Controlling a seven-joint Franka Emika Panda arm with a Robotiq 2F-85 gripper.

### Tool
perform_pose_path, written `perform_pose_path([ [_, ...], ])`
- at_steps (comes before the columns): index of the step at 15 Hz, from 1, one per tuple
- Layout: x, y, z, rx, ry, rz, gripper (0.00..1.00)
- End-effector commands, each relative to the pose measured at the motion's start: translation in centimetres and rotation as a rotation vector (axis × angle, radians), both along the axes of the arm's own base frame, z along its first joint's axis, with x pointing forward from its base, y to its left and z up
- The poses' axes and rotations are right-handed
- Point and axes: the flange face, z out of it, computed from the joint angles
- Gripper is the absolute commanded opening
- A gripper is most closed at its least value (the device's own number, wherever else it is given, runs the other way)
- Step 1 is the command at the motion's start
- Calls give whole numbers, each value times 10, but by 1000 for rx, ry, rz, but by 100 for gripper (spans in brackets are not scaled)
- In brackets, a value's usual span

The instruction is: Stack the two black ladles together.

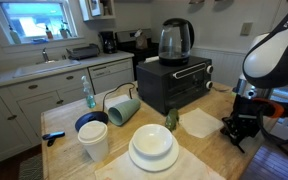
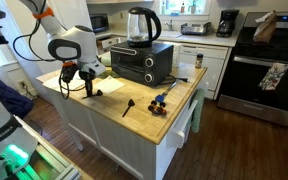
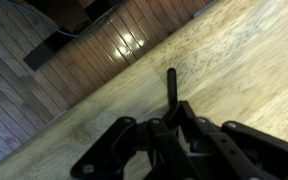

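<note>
My gripper is holding the black ladle too close to the tip of its handle, so I should open and grip the handle closer to the ladle's bowl [image 2: 98, 93] before I lift it.
My gripper [image 3: 174, 115] is shut on the thin handle of a black ladle [image 3: 171, 85], which sticks out beyond the fingers over the wooden countertop near its edge. In an exterior view the gripper [image 2: 87, 78] hangs low over the counter's left end with the held ladle [image 2: 92, 91] reaching down to the surface. The other black ladle [image 2: 129, 105] lies flat on the counter, apart and to the right. In the other exterior view the gripper [image 1: 237, 127] is at the table's right edge; the ladles are hard to make out there.
A black toaster oven [image 2: 139, 62] with a glass kettle [image 2: 139, 25] on it stands behind. A small blue-and-black tool [image 2: 162, 100] lies near the far end. Stacked white plates [image 1: 152, 148], a white cup [image 1: 94, 140], a tipped teal mug [image 1: 122, 108] and a white cloth [image 1: 199, 122] sit on the counter.
</note>
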Motion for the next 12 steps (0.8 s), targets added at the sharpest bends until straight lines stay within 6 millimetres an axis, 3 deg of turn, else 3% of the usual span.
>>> perform_pose_path([
  [1, -2, -6, -8, -10, 11, 11, 1],
  [3, 0, -7, -4, -15, 2, 11, 1],
  [4, 1, -7, 0, -13, -5, 13, 31],
  [7, 5, -7, 6, -20, -23, 16, 44],
  [10, 1, -5, 12, -22, -40, 20, 66],
  [12, 9, -6, 17, -27, -64, 14, 81],
])
